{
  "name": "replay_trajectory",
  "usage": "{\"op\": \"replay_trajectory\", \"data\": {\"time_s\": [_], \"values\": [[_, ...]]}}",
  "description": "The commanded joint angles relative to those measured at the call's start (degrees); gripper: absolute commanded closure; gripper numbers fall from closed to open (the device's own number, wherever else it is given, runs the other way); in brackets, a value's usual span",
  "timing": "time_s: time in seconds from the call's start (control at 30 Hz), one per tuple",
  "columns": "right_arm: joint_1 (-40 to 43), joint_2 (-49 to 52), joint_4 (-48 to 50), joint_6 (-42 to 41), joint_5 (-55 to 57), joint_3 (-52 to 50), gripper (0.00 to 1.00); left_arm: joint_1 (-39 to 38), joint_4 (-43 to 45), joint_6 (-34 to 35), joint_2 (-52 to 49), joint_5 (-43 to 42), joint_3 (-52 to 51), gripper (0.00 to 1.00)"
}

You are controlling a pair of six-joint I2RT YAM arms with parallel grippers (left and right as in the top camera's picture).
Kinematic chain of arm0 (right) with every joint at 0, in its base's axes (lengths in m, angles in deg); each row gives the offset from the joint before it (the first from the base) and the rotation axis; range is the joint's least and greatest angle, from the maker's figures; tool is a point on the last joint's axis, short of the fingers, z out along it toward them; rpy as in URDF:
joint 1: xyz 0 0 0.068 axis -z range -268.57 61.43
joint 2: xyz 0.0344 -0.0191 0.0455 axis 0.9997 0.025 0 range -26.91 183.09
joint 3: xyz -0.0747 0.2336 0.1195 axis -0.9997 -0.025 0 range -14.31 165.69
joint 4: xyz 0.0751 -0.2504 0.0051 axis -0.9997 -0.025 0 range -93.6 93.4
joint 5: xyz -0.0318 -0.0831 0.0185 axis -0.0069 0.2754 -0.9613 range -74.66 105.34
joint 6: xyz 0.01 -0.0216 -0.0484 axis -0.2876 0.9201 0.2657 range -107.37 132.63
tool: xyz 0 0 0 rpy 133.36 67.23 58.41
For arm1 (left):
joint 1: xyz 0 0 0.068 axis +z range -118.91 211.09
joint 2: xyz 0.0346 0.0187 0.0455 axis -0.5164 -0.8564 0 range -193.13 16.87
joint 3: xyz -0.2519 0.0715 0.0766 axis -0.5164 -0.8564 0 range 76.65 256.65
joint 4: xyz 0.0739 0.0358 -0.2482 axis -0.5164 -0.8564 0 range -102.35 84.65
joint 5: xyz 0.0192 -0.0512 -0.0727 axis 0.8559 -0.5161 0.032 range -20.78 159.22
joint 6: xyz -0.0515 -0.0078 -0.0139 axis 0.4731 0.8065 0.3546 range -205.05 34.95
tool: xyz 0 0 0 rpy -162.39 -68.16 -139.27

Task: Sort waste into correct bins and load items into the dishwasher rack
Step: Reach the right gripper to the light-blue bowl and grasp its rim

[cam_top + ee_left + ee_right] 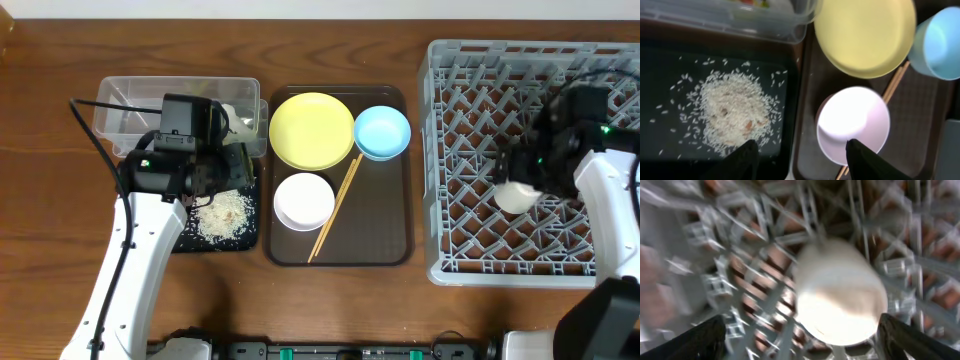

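Next, I grip the blue bowl's rim point(408, 138) with my right gripper, on the side nearest the grey rack.
My left gripper point(800, 148) is open and empty, high above the edge between the black tray point(660, 75) with the rice clump point(730, 110) and the white bowl point(854, 125). The clear container point(130, 110) lies behind it, and a bit of printed wrapper point(752, 2) shows inside. The yellow plate point(312, 130), blue bowl point(382, 132), white bowl point(304, 200) and chopsticks point(336, 205) lie on the brown tray. My right gripper point(800, 325) is open over the small white cup point(840, 300), which rests in the grey rack point(470, 130). That view is blurred.
The brown serving tray point(385, 225) sits between the black tray and the rack. The left arm point(130, 260) covers part of the clear container and the black tray point(190, 243). The right arm point(610, 200) reaches in over the rack's right side.
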Motion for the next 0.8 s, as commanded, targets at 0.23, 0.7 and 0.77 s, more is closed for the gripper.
{"op": "replay_trajectory", "data": {"time_s": [0.23, 0.7, 0.77], "values": [[-13.53, -3.52, 17.86, 6.03, -15.69, 4.13, 0.19, 0.13, -4.2, 5.35, 0.59, 8.22, 0.24, 0.41], [-30.01, 12.57, 33.64, 8.37, 8.15, 4.13, 0.28, 0.13, -4.28, 5.35, 0.59, 8.17, 0.24, 0.41], [-30.67, 15.26, 35.91, 8.24, 10.47, 4.13, 0.29, 0.13, -4.28, 5.35, 0.59, 8.15, 0.24, 0.4]]}}
